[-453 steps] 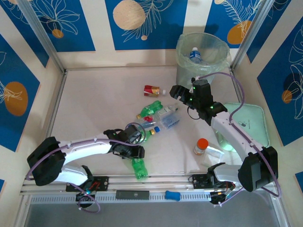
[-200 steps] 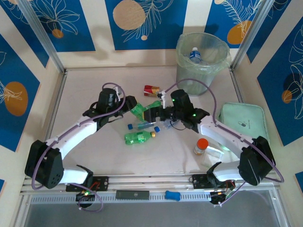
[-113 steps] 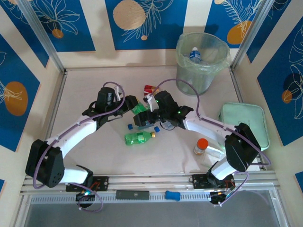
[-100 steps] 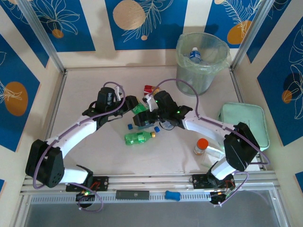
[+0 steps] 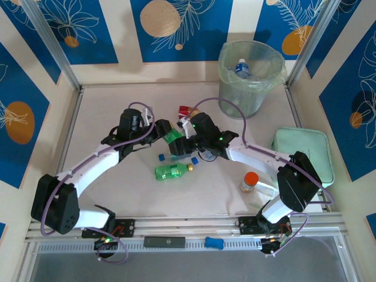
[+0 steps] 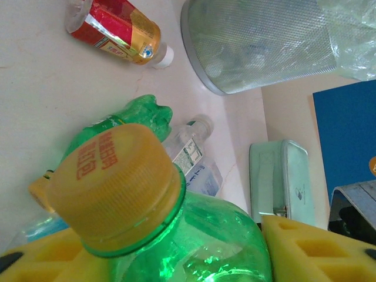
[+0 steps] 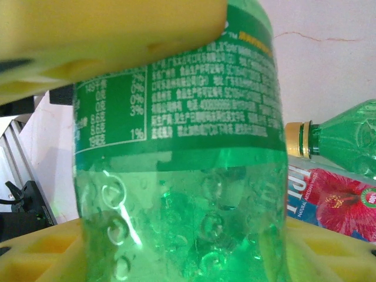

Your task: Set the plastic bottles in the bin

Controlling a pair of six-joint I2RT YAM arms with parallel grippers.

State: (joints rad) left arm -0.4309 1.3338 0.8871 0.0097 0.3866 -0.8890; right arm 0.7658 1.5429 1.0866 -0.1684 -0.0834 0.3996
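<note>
The robot's right gripper should release the green bottle inside the bin [image 5: 237,70], next to the blue-labelled bottle there.
One green bottle [image 5: 173,136] hangs over the middle of the table between both arms. My left gripper [image 5: 164,131] has its yellow pads [image 6: 317,249] against the bottle's shoulder, just below its yellow cap [image 6: 111,182]. My right gripper [image 5: 178,145] is shut on the same bottle's body [image 7: 182,194], below the label. Another green bottle [image 5: 171,171] lies on the table, and a red-and-gold one [image 5: 187,111] [image 6: 117,29] lies farther back. A clear blue-labelled bottle [image 6: 191,155] lies beneath the grippers. The bin [image 5: 249,76] [image 6: 258,44] stands at the back right with a bottle [image 5: 241,67] inside.
A squat container with an orange cap [image 5: 249,182] stands at the front right. The closed mint-green case [image 5: 302,153] [image 6: 282,182] lies against the right wall. A loose blue cap [image 5: 160,157] lies near the lying green bottle. A red-flowered label [image 7: 329,200] shows under my right gripper.
My right gripper moved left to the green bottle in my left gripper and closed on its body. The left arm rose with the bottle, still at the bottle's shoulder.
</note>
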